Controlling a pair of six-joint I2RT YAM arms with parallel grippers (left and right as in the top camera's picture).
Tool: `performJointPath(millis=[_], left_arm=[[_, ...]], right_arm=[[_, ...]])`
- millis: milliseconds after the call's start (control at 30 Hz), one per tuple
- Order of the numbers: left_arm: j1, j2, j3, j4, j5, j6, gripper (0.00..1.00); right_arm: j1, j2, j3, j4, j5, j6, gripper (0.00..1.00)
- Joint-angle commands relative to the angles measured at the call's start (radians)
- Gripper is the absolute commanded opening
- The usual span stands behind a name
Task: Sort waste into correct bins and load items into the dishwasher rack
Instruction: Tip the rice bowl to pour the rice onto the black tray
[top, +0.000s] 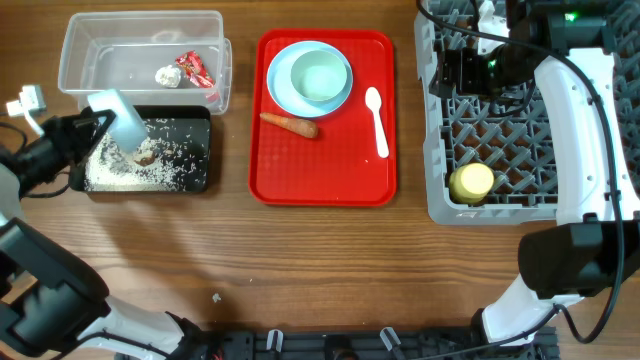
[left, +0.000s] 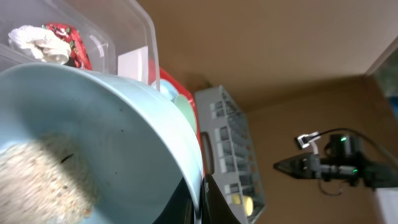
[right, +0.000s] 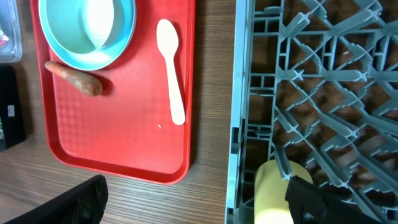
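Observation:
I should use my left gripper to set the pale blue bowl down on the empty front part of the red tray (top: 328, 158), close to the carrot. The bowl is now tipped over the black tray.
My left gripper (top: 103, 126) is shut on the rim of a pale blue bowl (top: 119, 112), which is tipped over the black tray (top: 198, 170); rice still lies inside the bowl (left: 93, 149). Rice grains (top: 130, 172) and brown scraps (top: 145, 155) cover the tray. The clear tub (top: 90, 40) holds the red-and-white wrapper (top: 194, 67) and the tissue (top: 167, 75). On the red tray (top: 330, 175) are the plate (top: 280, 85) with a second bowl (top: 320, 77), the carrot (top: 289, 124) and the spoon (top: 377, 120). My right gripper (top: 452, 72) hangs open over the grey rack (top: 432, 190), where the yellow cup (top: 472, 182) lies.
The right wrist view looks down on the red tray's right edge (right: 186, 124), the bare wood strip (right: 211, 93) and the rack's left wall (right: 239, 124). A small crumb (top: 215, 296) lies on the wood in front. The tub and black tray touch.

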Motion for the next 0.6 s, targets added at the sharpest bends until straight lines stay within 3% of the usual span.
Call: performJointPath(millis=[0, 200, 567], left_arm=[[0.034, 0.069, -0.005, 0.000, 0.138, 0.013, 0.04], [0.046, 0.161, -0.005, -0.020, 0.197, -0.015, 0.04], [0.046, 0.166, -0.005, -0.070, 0.197, -0.035, 0.04]], right_arm=[[0.007, -0.016, 0.014, -0.002, 0.010, -0.018, 0.94], [0.007, -0.016, 0.014, -0.002, 0.010, -0.018, 0.93], [0.007, -0.016, 0.014, -0.002, 0.010, -0.018, 0.93]])
